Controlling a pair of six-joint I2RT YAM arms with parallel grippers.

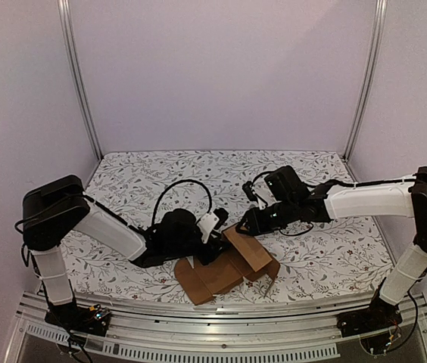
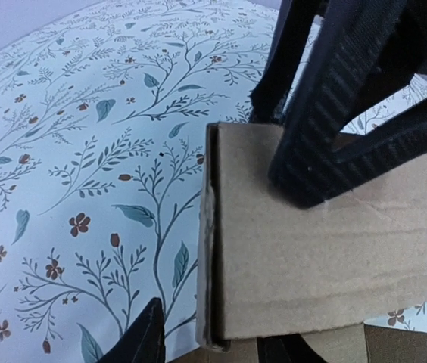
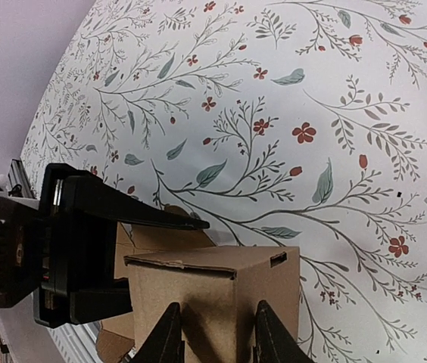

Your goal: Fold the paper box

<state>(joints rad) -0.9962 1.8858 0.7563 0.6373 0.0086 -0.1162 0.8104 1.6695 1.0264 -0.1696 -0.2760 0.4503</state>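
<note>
The raised panel's lower corner is reached only by my left gripper's fingertips, so it should open, take the panel's end (image 2: pixel 210 234) deeper and turn the crooked box.
The paper box (image 1: pixel 225 266) is brown cardboard, partly folded, and lies near the table's front edge with one panel (image 1: pixel 248 249) raised. In the right wrist view it is a cube-like corner (image 3: pixel 221 287) with a slot. My right gripper (image 3: pixel 217 333) is shut on that raised wall, one finger on each side of the corner; it reaches in from the right (image 1: pixel 245 221). My left gripper (image 2: pixel 221 344) is open and straddles the panel's edge (image 2: pixel 207 249), with one fingertip (image 2: pixel 141 336) clear of the cardboard. The right gripper's ribbed fingers (image 2: pixel 323 136) cover the panel's top.
The table wears a floral cloth (image 1: pixel 198 170). A metal rail (image 1: pixel 221 314) runs along the near edge just in front of the box. A black cable (image 1: pixel 183 184) loops above the left wrist. Lilac walls and two metal posts (image 1: pixel 81 83) enclose the back.
</note>
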